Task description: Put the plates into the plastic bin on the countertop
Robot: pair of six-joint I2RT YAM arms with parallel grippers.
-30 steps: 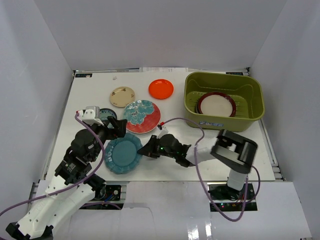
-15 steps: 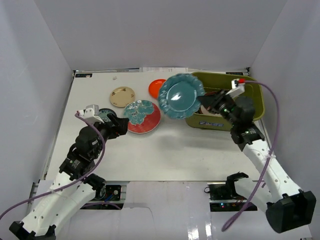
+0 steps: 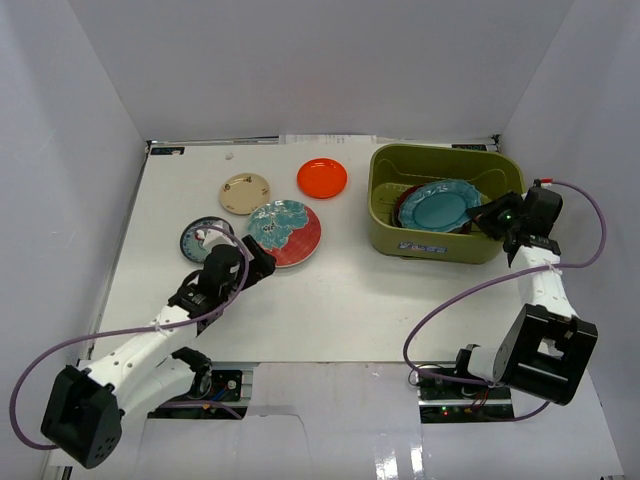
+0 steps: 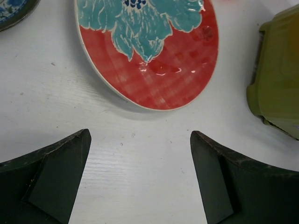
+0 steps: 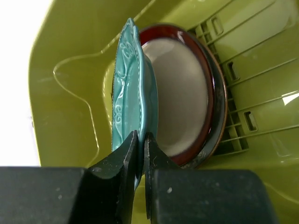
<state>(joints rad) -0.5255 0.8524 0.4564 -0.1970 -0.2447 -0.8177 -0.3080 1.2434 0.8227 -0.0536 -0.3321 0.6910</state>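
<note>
The robot's left gripper should close on the floral plate's rim (image 3: 253,243) (image 4: 83,41) where teal meets red, on the side toward the small teal patterned plate.
The olive-green plastic bin (image 3: 446,151) stands at the right of the white countertop (image 3: 330,300). My right gripper (image 3: 492,215) is shut on the rim of the plain teal plate (image 3: 440,206) and holds it tilted inside the bin. The plate leans over the red-rimmed cream plate (image 5: 180,93). In the right wrist view my gripper (image 5: 141,140) pinches the teal plate's edge (image 5: 128,84). My left gripper (image 3: 262,265) is open and empty, low over the table just in front of the teal-and-red floral plate (image 3: 285,232). In the left wrist view the gripper (image 4: 140,140) faces that plate (image 4: 149,51).
The small teal patterned plate (image 3: 203,238) lies left of the left gripper. The tan plate (image 3: 245,193) and orange plate (image 3: 322,178) lie further back. A dark rim (image 5: 223,107) shows under the cream plate. The bin's corner (image 4: 280,79) is right of the floral plate.
My right arm carried the plain teal plate from the front of the table up and over into the bin. My left arm stretched forward and down toward the floral plate.
</note>
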